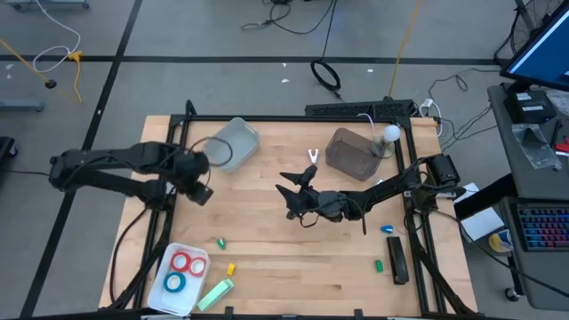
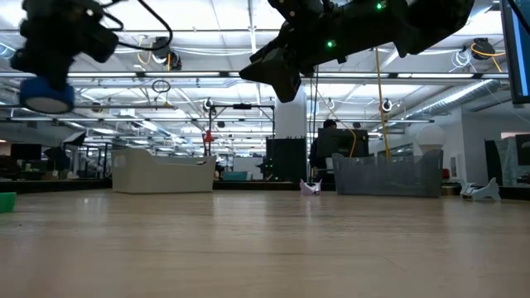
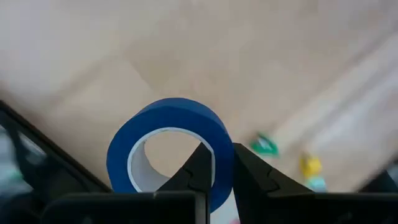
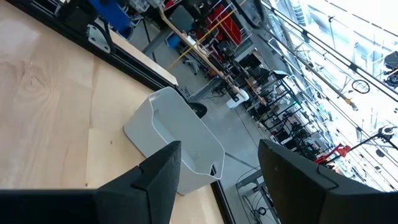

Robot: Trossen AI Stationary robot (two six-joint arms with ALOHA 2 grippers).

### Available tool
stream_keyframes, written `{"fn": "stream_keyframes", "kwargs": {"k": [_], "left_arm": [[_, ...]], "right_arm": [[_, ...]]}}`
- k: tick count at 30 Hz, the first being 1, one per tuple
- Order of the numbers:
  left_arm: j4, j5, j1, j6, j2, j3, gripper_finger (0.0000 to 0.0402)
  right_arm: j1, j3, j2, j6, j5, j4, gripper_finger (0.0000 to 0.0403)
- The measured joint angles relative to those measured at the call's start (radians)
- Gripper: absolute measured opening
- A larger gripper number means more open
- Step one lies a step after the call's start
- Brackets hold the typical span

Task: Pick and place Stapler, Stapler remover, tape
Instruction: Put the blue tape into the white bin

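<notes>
Next, my left gripper lets go of the blue tape roll against the white tray's inside (image 1: 192, 286), beside the pale green bar.
My left gripper (image 1: 201, 185) hangs above the table's left side, shut on a blue tape roll (image 3: 168, 146) with a pale core. In the low view the roll (image 2: 45, 95) shows high above the table under the gripper. Red tape (image 1: 186, 262) and another blue roll (image 1: 175, 283) lie flat in a white tray (image 1: 163, 298) at the near left corner. My right gripper (image 1: 298, 189) is open over the table's middle, holding nothing. A long black stapler-like thing (image 1: 396, 263) lies flat near the right edge. My left gripper holds the blue roll by its wall (image 3: 219, 163), pinched with one finger (image 3: 198, 169) inside the ring and the other finger (image 3: 256, 175) outside. The fingers point down from above. The roll is lifted clear of the table.
A clear bin (image 1: 235, 142) and a grey bin (image 1: 352, 151) stand at the far side, with a small white thing (image 1: 313, 157) between them. Small green (image 1: 221, 242), yellow (image 1: 230, 268), green (image 1: 378, 265) and blue (image 1: 388, 229) pieces and a pale green bar (image 1: 214, 294) lie near the front.
</notes>
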Motion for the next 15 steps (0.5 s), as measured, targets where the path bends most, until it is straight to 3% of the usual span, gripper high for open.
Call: {"fn": "stream_keyframes", "kwargs": {"k": [8,15], "left_arm": [[0.147,0.066,-0.338,-0.333,0.010,0.010,0.0039],[0.398,-0.018,-0.594,-0.566,0.043,0.010,0.0035]], "right_arm": [[0.000,0.000,0.000,0.003,0.000,0.000,0.0208],[0.000,0.000,0.000,0.030,0.000,0.000,0.0208]]}}
